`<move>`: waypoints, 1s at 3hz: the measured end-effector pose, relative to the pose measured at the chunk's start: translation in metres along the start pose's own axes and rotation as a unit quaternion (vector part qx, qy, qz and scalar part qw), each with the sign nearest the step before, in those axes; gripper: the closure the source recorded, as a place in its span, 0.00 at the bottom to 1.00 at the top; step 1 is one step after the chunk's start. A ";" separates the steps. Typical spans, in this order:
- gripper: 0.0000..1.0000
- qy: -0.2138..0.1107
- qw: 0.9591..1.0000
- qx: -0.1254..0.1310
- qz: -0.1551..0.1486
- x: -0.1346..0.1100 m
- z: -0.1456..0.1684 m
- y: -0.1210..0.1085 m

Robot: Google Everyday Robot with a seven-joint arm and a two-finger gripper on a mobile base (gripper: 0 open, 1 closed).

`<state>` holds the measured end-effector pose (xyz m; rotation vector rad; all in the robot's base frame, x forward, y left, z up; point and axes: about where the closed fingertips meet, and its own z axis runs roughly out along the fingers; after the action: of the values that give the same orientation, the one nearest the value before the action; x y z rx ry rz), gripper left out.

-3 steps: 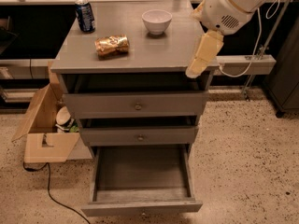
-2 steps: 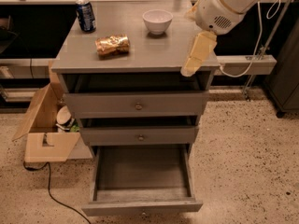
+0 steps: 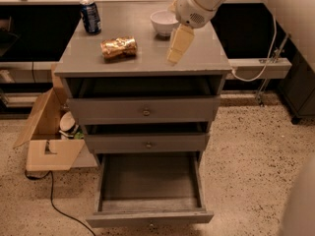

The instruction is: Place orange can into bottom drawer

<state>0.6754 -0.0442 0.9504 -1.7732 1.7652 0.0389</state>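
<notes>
The orange can's middle point(image 3: 120, 48), between its two ends, is the next place for my gripper to go and close, to lift the can off the cabinet top.
The orange can point(image 3: 118, 47) lies on its side on the grey cabinet top point(image 3: 142, 58), left of centre. It looks shiny, golden and crinkled. The bottom drawer point(image 3: 149, 188) is pulled out and shows a bare grey wooden inside. My gripper point(image 3: 175, 47) hangs above the cabinet top, to the right of the can and just in front of the white bowl point(image 3: 164, 22). It holds nothing that I can see and is apart from the can.
A dark blue can point(image 3: 90, 16) stands at the back left of the top. The two upper drawers point(image 3: 145, 111) are slightly out. An open cardboard box point(image 3: 47, 132) and a black cable point(image 3: 54, 200) lie on the floor left of the cabinet.
My gripper has moved left, from beyond the cabinet's right edge to over the top, closer to the orange can. The can and drawers have not moved.
</notes>
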 end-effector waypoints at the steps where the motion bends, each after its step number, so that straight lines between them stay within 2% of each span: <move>1: 0.00 -0.026 0.999 -0.014 -0.026 -0.026 0.041 -0.026; 2: 0.00 -0.040 0.997 -0.038 -0.054 -0.058 0.084 -0.043; 3: 0.00 -0.031 0.995 -0.057 -0.078 -0.083 0.112 -0.046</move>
<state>0.7534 0.0749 0.9159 -1.9639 1.6043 0.1313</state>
